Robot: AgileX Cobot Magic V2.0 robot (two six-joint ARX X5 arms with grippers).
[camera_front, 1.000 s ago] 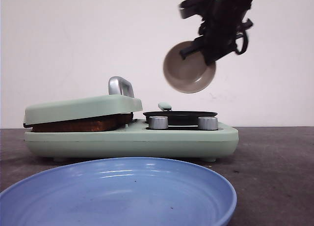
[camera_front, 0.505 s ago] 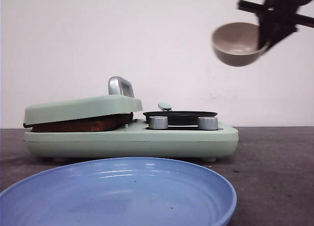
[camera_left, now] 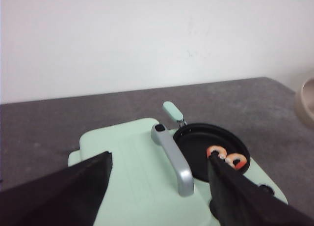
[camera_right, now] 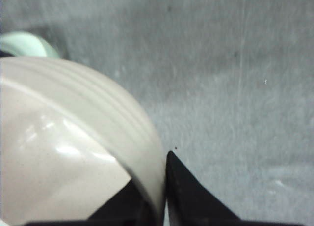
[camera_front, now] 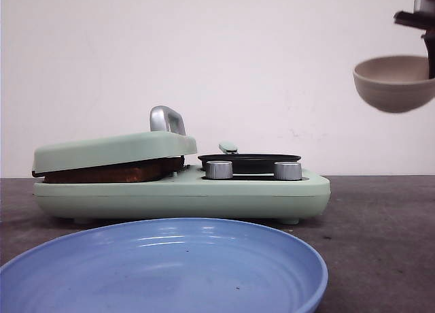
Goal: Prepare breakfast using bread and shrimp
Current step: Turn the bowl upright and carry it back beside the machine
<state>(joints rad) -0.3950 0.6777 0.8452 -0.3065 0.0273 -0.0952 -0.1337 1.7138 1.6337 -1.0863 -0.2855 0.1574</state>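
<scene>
I will use my right gripper to set the beige bowl down on the dark grey tabletop (camera_front: 402, 211) beside the pan end of the breakfast maker.
The bread (camera_front: 112, 171) shows only as a brown edge pressed under the shut lid (camera_front: 115, 150) of the mint-green breakfast maker. Two curled orange shrimp (camera_left: 226, 157) lie in the maker's black round pan (camera_left: 206, 147), partly hidden behind one left finger. My left gripper (camera_left: 160, 156) hangs open above the lid and its silver handle (camera_left: 172, 161), holding nothing. It is out of the front view. My right gripper (camera_right: 159, 186) is shut on the rim of a beige bowl (camera_right: 64, 137). The bowl (camera_front: 394, 81) is held upright in the air at the far right, well above the table.
A large blue plate (camera_front: 163, 265) lies at the near edge in front of the maker. Two silver knobs (camera_front: 219, 169) sit on the maker's front below the pan (camera_front: 249, 160). Dark grey tabletop (camera_front: 380, 224) spreads to the right; a white wall stands behind.
My right gripper carried the beige bowl from above the pan to the far right. The bowl turned from tipped over to upright. Maker and plate stayed still.
</scene>
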